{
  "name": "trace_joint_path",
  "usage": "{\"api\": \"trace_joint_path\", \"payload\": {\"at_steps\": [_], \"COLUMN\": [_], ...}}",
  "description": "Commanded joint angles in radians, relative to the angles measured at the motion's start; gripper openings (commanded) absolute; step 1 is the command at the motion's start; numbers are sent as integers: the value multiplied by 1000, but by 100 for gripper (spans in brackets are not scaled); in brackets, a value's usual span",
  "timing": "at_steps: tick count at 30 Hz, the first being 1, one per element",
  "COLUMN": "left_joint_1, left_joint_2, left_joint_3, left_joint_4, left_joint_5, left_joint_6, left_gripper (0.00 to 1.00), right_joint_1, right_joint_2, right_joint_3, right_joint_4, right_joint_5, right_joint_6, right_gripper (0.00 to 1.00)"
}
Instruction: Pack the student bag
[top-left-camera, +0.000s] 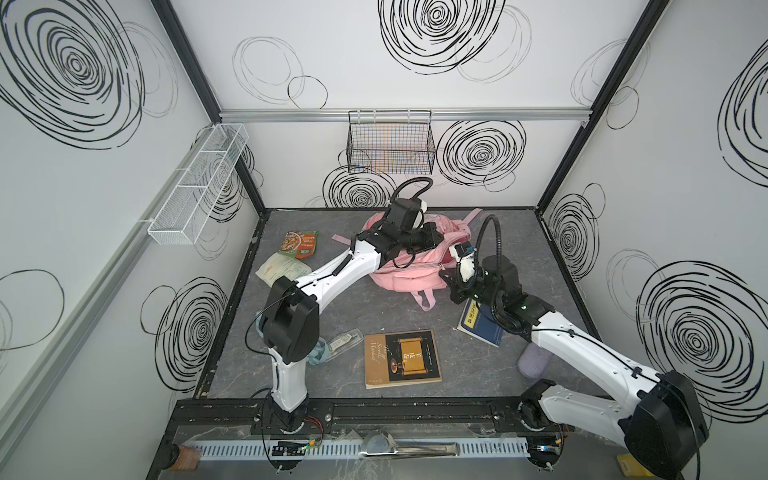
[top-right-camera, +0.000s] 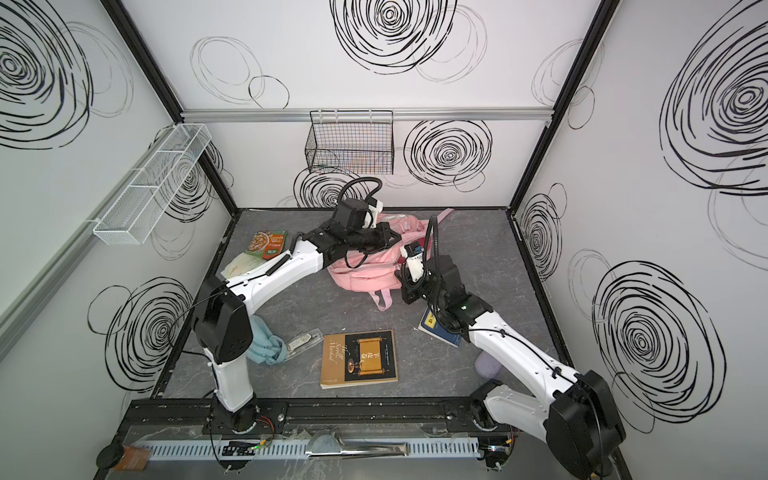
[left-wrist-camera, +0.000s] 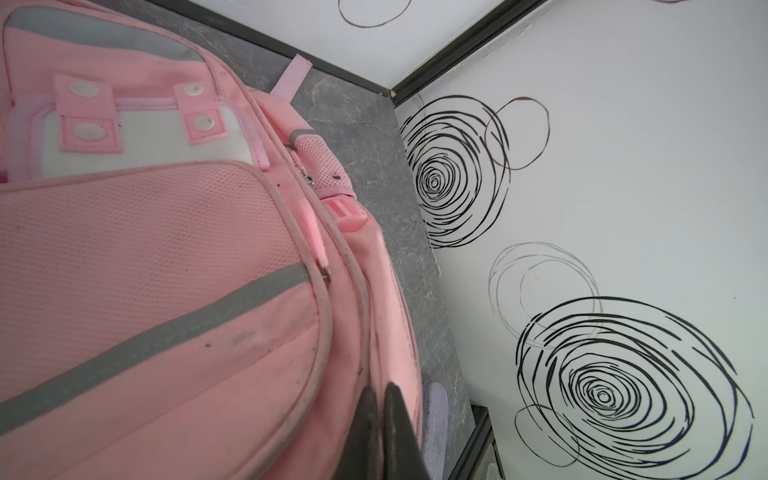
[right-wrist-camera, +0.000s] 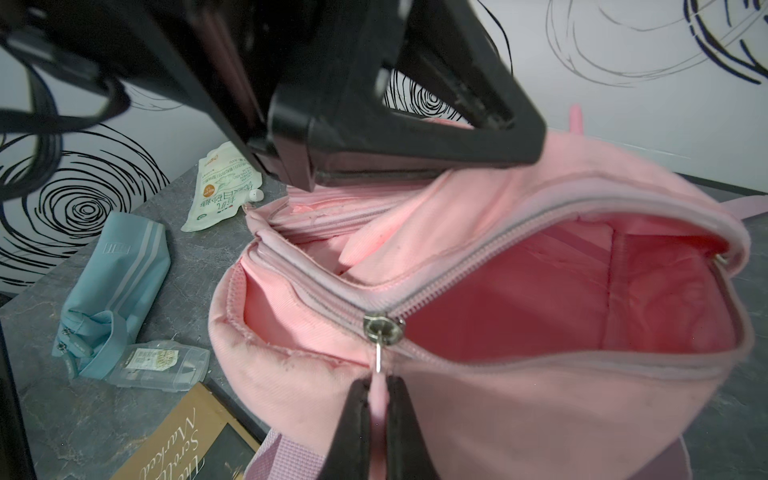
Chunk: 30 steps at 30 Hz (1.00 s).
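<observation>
The fold of the bag's rim is held by my left gripper close over the bag's opening, so that gripper should take the front pocket's piped edge (left-wrist-camera: 322, 336) and lift the bag's opening wide open.
The student bag (top-left-camera: 409, 270) (top-right-camera: 365, 278) is a pink backpack lying at the back middle of the table. Its main compartment (right-wrist-camera: 582, 291) gapes open and shows a pink lining. My left gripper (left-wrist-camera: 380, 390) (top-left-camera: 436, 237) reaches over the bag from the left and is shut on a fold of pink fabric at the upper rim. My right gripper (right-wrist-camera: 379, 384) (top-left-camera: 448, 277) is at the bag's right end, shut on the pink pull tab (right-wrist-camera: 379, 399) just below the metal zipper slider (right-wrist-camera: 384, 326). The white front flap (left-wrist-camera: 137, 145) shows in the left wrist view.
A brown book (top-left-camera: 401, 359) lies front centre. A blue book (top-left-camera: 482, 324) and a lilac pouch (top-left-camera: 534, 361) sit under my right arm. A food packet (top-left-camera: 300, 244), white pouch (top-left-camera: 280, 270), clear case (top-left-camera: 345, 338) and teal pencil bag (top-right-camera: 266, 343) lie on the left. Wire baskets (top-left-camera: 390, 143) (top-left-camera: 199, 183) hang on the walls.
</observation>
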Motion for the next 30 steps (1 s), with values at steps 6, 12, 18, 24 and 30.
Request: {"api": "trace_joint_path", "payload": {"at_steps": [6,12,18,24,30], "left_joint_1": [83,106,102,92,96], "left_joint_2": [-260,-152,20,105,101], "left_joint_3": [-163,-96,119,181,129], "left_joint_4": [401,402,322,308,370], "left_joint_5": [-293,-318,-382,-426,-383], "left_joint_6": [-34,-62,-50,-59,-87], "left_gripper": [0,0,0,0,0], "right_joint_1": [-44,-55,-46,53,96], "right_joint_2": [-91,-26,20,42,30], "right_joint_3": [-47,-20,60,93,-2], "right_joint_4": [-90,-96,-135,-173,-95], "right_joint_5": [-83,-50,-75,-87,-87], "right_joint_6": [-23,-69,-105,-86,-35], "right_gripper": [0,0,0,0,0]}}
